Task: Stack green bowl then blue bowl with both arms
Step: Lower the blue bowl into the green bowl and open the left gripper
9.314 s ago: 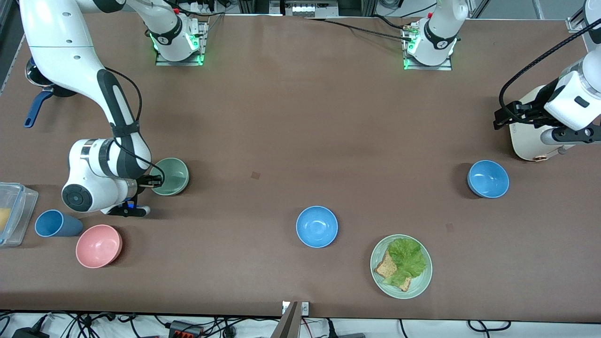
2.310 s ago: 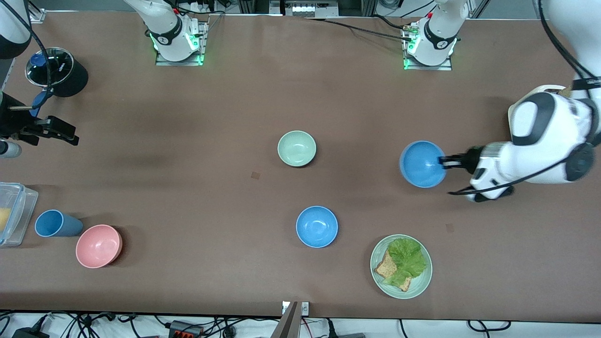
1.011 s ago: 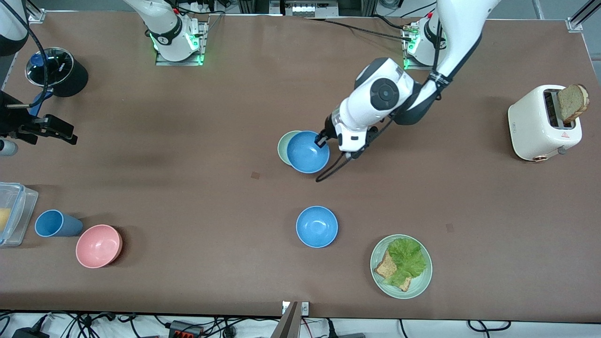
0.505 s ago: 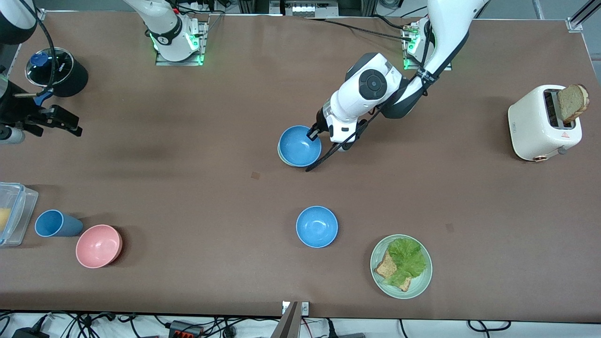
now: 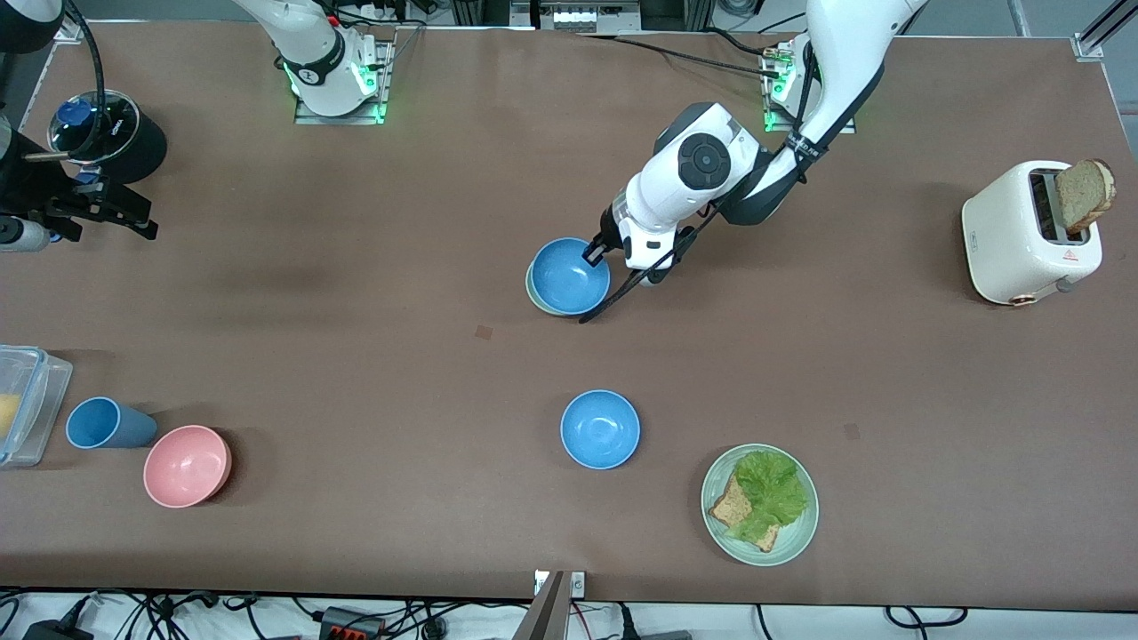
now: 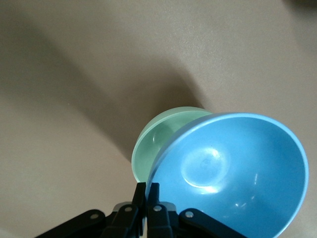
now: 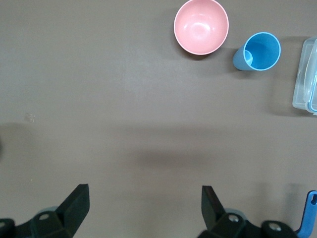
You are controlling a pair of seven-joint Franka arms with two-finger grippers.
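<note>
The blue bowl, now held tilted over the green one, will be let go by my left gripper inside the green bowl [image 5: 562,278] [image 6: 185,158], nested down in the green bowl's hollow.
In the middle of the table stands the green bowl [image 5: 531,291] [image 6: 159,141], mostly covered. My left gripper [image 5: 593,252] [image 6: 147,190] is shut on the rim of a blue bowl [image 5: 569,276] [image 6: 233,171]. It holds that bowl tilted over the green one, a little off centre; whether they touch I cannot tell. A second blue bowl [image 5: 600,429] sits alone, nearer to the front camera. My right gripper [image 5: 133,222] [image 7: 143,198] waits open and empty above the right arm's end of the table.
A white toaster [image 5: 1022,236] with bread stands at the left arm's end. A pale green plate [image 5: 800,533] carries lettuce and toast. At the right arm's end are a pink bowl [image 5: 187,465] [image 7: 201,26], blue cup [image 5: 105,423] [image 7: 257,51], clear container [image 5: 22,400] and black pot [image 5: 111,135].
Over the last second my left gripper shifted the blue bowl only slightly, further over the green bowl, then nearly stopped. My right gripper drifted slightly toward the bases.
</note>
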